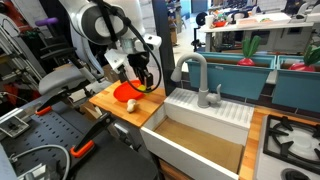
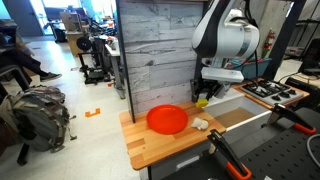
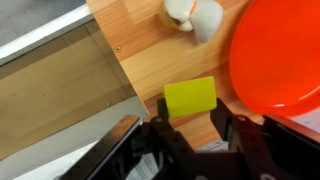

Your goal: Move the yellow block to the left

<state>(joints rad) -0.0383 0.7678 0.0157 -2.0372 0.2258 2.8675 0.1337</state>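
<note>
Next, my gripper sets the yellow block down and lets it go on the wooden board (image 1: 108,92) next to the red plate, across the plate from the sink. The block is now over the board, near the sink edge.
The yellow block (image 3: 190,97) sits between my gripper's (image 3: 190,118) two black fingers in the wrist view, and both fingers touch its sides. It is over the wooden board, next to the red plate (image 3: 280,55) and close to the sink edge. In an exterior view the block (image 2: 201,101) shows as a small yellow spot under the gripper (image 2: 203,95), behind the plate (image 2: 167,119). In an exterior view the gripper (image 1: 148,82) hangs low beside the plate (image 1: 126,92); the block is visible there.
A pale cream rounded piece (image 3: 193,14) lies on the board (image 2: 160,145) near the plate, also in an exterior view (image 1: 131,104). A white sink (image 1: 200,140) with a grey faucet (image 1: 200,75) adjoins the board. A stove (image 1: 295,140) lies beyond it.
</note>
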